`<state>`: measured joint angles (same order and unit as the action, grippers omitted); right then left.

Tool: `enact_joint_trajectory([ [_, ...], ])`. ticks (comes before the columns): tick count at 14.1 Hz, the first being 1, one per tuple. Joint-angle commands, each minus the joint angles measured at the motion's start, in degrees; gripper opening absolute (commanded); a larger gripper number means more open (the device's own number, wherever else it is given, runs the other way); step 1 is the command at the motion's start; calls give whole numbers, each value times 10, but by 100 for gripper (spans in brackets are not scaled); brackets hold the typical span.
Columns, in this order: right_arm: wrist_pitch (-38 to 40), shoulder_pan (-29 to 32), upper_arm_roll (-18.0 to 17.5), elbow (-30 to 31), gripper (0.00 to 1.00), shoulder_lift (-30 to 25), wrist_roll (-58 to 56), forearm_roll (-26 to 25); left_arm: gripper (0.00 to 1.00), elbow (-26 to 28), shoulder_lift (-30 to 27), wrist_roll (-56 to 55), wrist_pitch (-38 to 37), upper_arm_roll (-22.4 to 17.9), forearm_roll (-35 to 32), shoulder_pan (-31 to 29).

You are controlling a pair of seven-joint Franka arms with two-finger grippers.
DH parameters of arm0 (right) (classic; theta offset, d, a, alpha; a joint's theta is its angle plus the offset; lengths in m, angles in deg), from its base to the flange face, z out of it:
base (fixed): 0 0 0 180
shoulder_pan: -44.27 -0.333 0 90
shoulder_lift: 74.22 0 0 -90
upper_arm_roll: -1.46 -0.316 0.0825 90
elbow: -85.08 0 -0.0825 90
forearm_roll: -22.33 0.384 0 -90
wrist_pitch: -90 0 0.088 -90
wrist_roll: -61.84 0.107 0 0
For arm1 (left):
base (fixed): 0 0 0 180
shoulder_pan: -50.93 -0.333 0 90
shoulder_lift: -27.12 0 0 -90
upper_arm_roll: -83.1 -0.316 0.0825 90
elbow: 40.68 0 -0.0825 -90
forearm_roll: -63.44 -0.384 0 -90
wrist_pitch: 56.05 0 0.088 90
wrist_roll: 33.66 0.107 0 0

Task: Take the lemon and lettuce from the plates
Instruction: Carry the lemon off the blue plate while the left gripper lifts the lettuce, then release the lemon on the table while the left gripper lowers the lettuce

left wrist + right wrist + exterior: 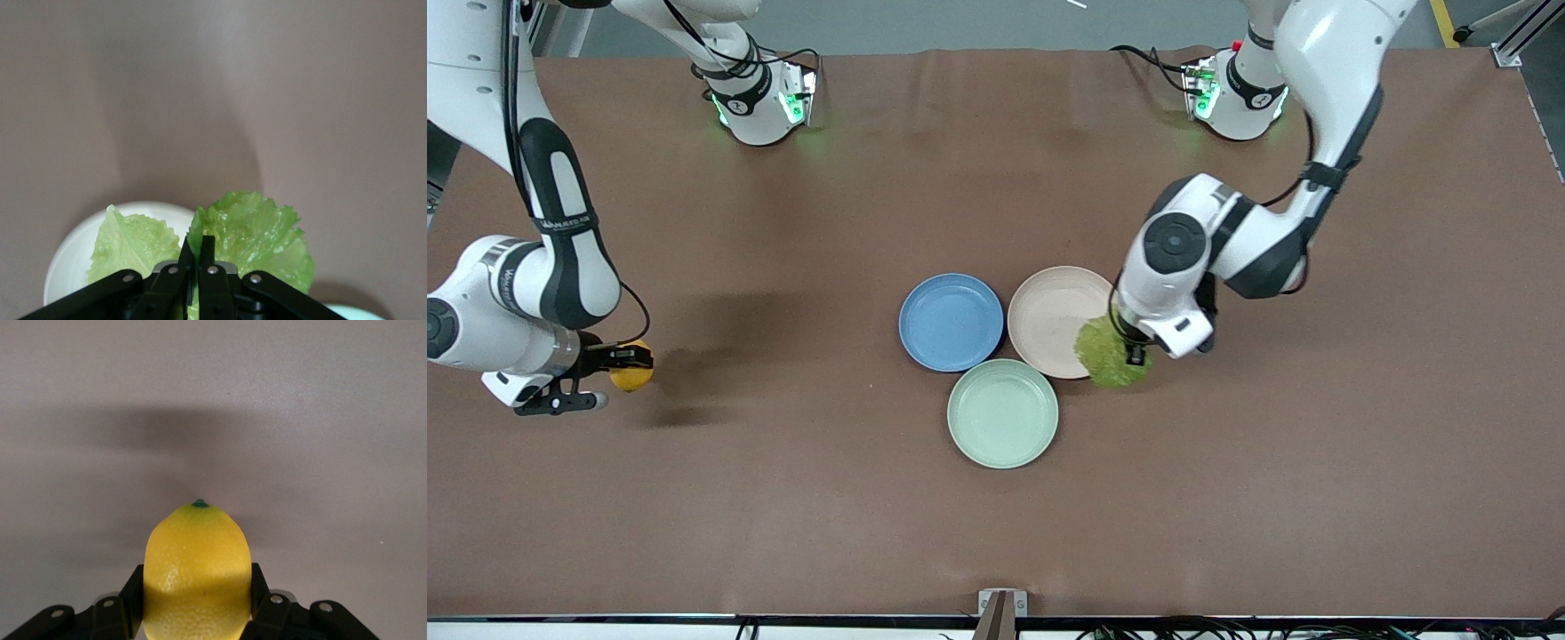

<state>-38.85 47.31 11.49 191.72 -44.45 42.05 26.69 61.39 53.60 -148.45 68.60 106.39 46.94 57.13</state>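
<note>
The robot's left gripper needs to release the lettuce on the bare brown table (1266, 372) past the cream-beige plate, away from the blue plate. The lettuce is now over that cream-beige plate's rim.
My left gripper (1136, 355) is shut on the crinkly green lettuce (1110, 356) and holds it over the rim of the cream-beige plate (1049, 311), at that plate's edge toward the left arm's end. In the left wrist view the fingers (208, 248) pinch a fold of the lettuce (257, 233) above the cream plate (70, 263). My right gripper (615, 365) is shut on the yellow lemon (632, 367) over bare table at the right arm's end. The right wrist view shows the lemon (197, 567) between the pads. The blue plate (951, 322) is bare.
A mint green plate (1003, 412) lies nearer the front camera, touching the blue and cream plates; its rim shows in the left wrist view (347, 312). The brown table (783, 498) spreads all around the plates. The arms' bases stand along the table's edge farthest from the camera.
</note>
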Motion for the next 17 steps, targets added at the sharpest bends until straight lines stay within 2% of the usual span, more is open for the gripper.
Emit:
enact_joint_trajectory([
  [1,-33,16,-11,11,33,5,-1,-7,0,12,-22,100,-8,5,-1,-52],
  [6,-62,17,-10,22,34,26,5,-7,0,33,-18,276,-8,4,-2,-154],
  [8,-80,17,-10,30,39,28,4,-7,0,36,-7,347,-8,4,-2,-204],
  [9,-77,17,-10,30,53,28,5,-7,0,35,8,376,-6,4,-2,-221],
  [10,-70,15,-10,29,84,28,4,-7,0,34,20,397,-1,4,-5,-232],
  [11,-56,14,-9,25,98,18,4,-7,0,31,37,424,1,4,-5,-250],
  [13,-20,10,-10,8,99,-34,4,-7,2,30,60,453,11,4,-5,-262],
  [15,37,-6,-11,-4,99,-88,7,-7,20,29,78,453,15,4,-5,-262],
  [16,78,-11,-11,-13,99,-113,18,-8,33,27,80,453,18,4,-5,-262],
  [17,116,-18,-11,-24,99,-134,37,-8,54,25,80,454,18,3,-6,-262],
])
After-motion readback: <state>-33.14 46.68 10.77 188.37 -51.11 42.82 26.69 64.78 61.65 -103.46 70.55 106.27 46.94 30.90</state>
